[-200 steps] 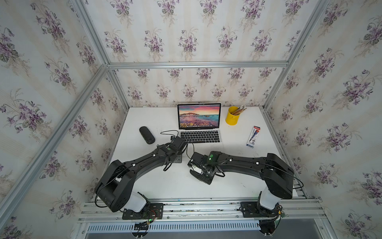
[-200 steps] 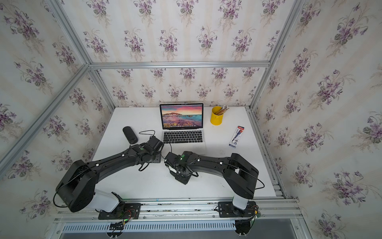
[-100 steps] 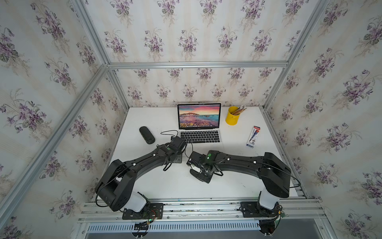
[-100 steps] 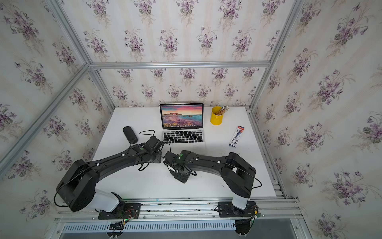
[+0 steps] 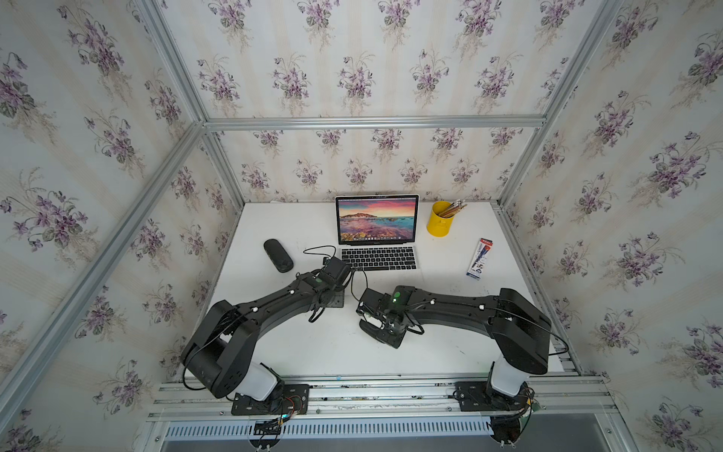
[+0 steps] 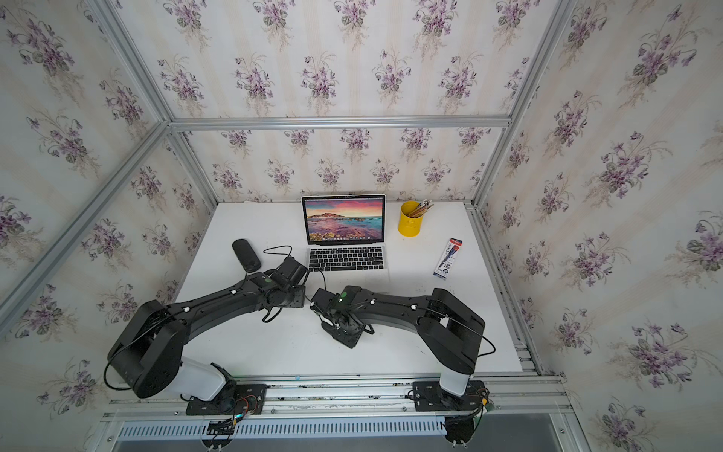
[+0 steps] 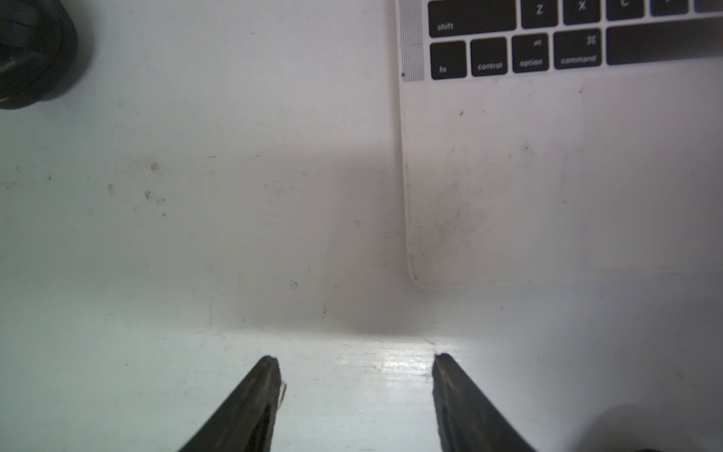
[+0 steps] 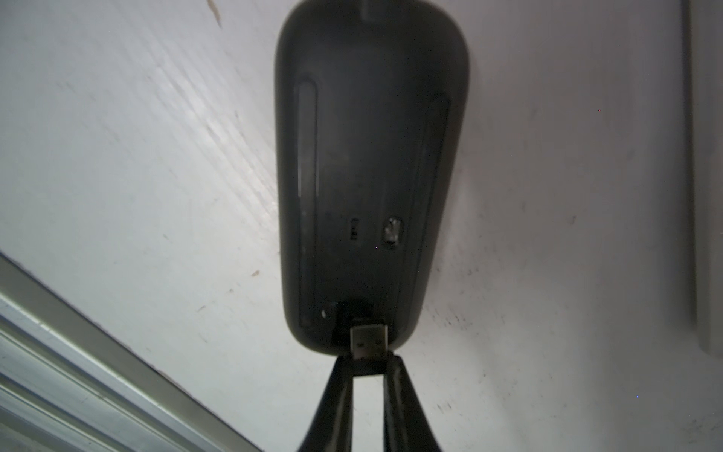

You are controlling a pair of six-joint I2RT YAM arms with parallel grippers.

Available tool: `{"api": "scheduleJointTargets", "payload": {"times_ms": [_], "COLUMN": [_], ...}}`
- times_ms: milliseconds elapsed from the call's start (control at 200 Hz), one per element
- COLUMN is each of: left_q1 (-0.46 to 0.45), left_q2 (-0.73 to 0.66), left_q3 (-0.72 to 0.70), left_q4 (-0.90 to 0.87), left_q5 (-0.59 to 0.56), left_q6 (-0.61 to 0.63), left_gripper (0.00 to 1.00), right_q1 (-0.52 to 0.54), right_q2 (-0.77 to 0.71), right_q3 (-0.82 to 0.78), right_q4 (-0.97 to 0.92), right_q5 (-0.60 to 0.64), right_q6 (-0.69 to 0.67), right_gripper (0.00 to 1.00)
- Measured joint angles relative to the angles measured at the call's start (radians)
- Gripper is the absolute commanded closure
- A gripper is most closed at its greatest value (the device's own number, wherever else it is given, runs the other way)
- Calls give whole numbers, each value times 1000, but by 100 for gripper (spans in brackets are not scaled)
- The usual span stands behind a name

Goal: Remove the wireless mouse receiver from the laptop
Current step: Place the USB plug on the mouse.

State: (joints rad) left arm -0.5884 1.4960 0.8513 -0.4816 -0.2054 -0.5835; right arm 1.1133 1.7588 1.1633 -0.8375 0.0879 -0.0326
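Observation:
My right gripper is going to release the wireless mouse receiver in the slot at the belly-up black mouse's rear end [image 5: 384, 333] [image 8: 354, 315]. The receiver now hangs just over that end.
The wireless mouse receiver [image 8: 369, 342], a black stub with a silver plug, is pinched between the tips of my right gripper [image 8: 367, 364]. It hangs just over the rear end of a black mouse [image 8: 371, 156] that lies belly-up on the table. The laptop [image 5: 377, 235] stands open at the back of the table, with its sunset screen lit. My left gripper [image 7: 356, 362] is open and holds nothing. It hovers over bare table beside the laptop's front left corner [image 7: 508, 176]. In both top views the wrists hide both pairs of fingers.
A long black case [image 5: 278, 255] lies left of the laptop, with its end in the left wrist view [image 7: 31, 51]. A yellow pencil cup [image 5: 439, 219] and a pen packet [image 5: 480, 259] sit at the back right. The table's metal front rail [image 8: 78, 371] runs close to the mouse.
My right wrist has drifted slightly to the left with the receiver still held. The left arm has not moved.

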Motion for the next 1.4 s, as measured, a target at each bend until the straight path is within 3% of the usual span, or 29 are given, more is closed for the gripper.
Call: {"api": "scheduleJointTargets", "payload": {"times_ms": [1399], "left_q1": [18], "left_q2": [3], "left_q3": [-12], "left_q4": [7], "left_q5": [18], "left_q6": [11], "left_gripper": [34], "right_q1": [0], "right_q2": [36], "right_q3": [5], "right_q4": [2], "right_q5": [-18], "right_q6": [10], "right_gripper": [99]}}
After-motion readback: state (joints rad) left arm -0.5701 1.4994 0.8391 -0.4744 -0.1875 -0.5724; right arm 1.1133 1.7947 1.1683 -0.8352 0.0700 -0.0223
